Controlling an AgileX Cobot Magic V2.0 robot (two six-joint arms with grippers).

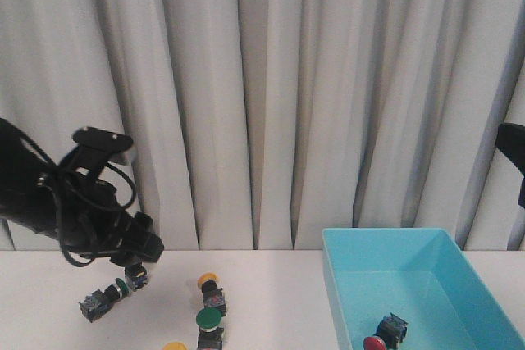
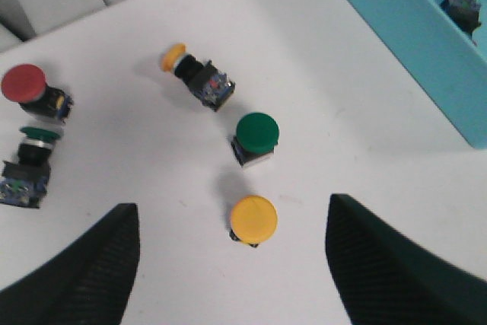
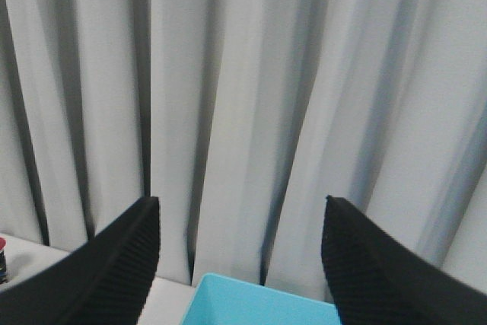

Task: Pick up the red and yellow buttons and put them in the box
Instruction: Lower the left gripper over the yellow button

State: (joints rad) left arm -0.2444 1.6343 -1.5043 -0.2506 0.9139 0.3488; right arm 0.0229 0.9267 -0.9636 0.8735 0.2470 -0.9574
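Note:
My left gripper should close on the round top [image 1: 174,346] [image 2: 253,220] of the yellow button that stands upright next to the upright green button.
My left gripper [image 2: 230,203] is open and empty above the table, and in the front view [image 1: 141,252] it hangs at the left. An upright yellow button [image 2: 253,218] stands on the table between its fingers, apart from both. A second yellow button [image 2: 183,60] lies on its side farther off [image 1: 209,283]. A red button [image 2: 23,83] stands at the side. The turquoise box [image 1: 344,284] is at the right with a red button [image 1: 376,342] inside. My right gripper [image 3: 240,200] is open and empty, raised over the box's corner [image 3: 259,306].
An upright green button [image 2: 257,131] stands just beyond the near yellow one [image 1: 209,320]. Another green button [image 2: 34,138] lies on its side by the red one [image 1: 102,301]. A grey curtain [image 1: 271,96] hangs behind the table.

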